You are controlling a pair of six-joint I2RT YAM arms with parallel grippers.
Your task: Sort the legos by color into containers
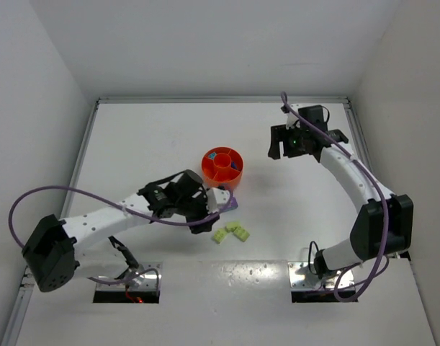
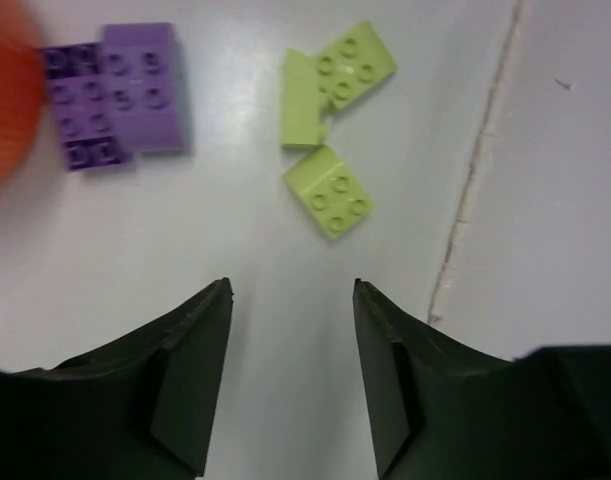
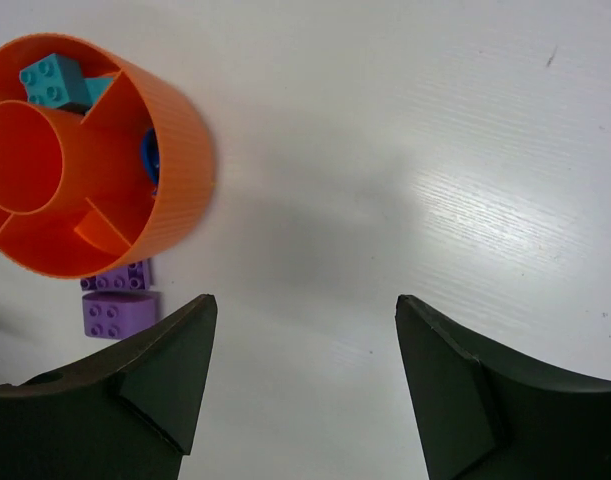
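Note:
The nearest yellow-green lego has its smooth end toward the other two, and my left gripper needs to close on its studded end (image 1: 218, 238) (image 2: 338, 206).
The orange bowl (image 1: 222, 167) stands mid-table; in the right wrist view its rim (image 3: 180, 180) shows a teal lego (image 3: 50, 78) and a blue one (image 3: 148, 160) in separate sections. A light purple lego (image 2: 143, 88) and a dark purple one (image 2: 80, 105) lie side by side beside the bowl. Three yellow-green legos (image 2: 330, 190) lie close together just beyond them (image 1: 230, 232). My left gripper (image 2: 292, 300) hovers open and empty just short of these bricks. My right gripper (image 3: 305, 310) is wide open and empty over bare table, to the right of the bowl.
A seam in the table (image 2: 475, 180) runs just in front of the yellow-green bricks. White walls enclose the table on three sides. The left arm (image 1: 119, 213) stretches across the near left, its purple cable looping beside it.

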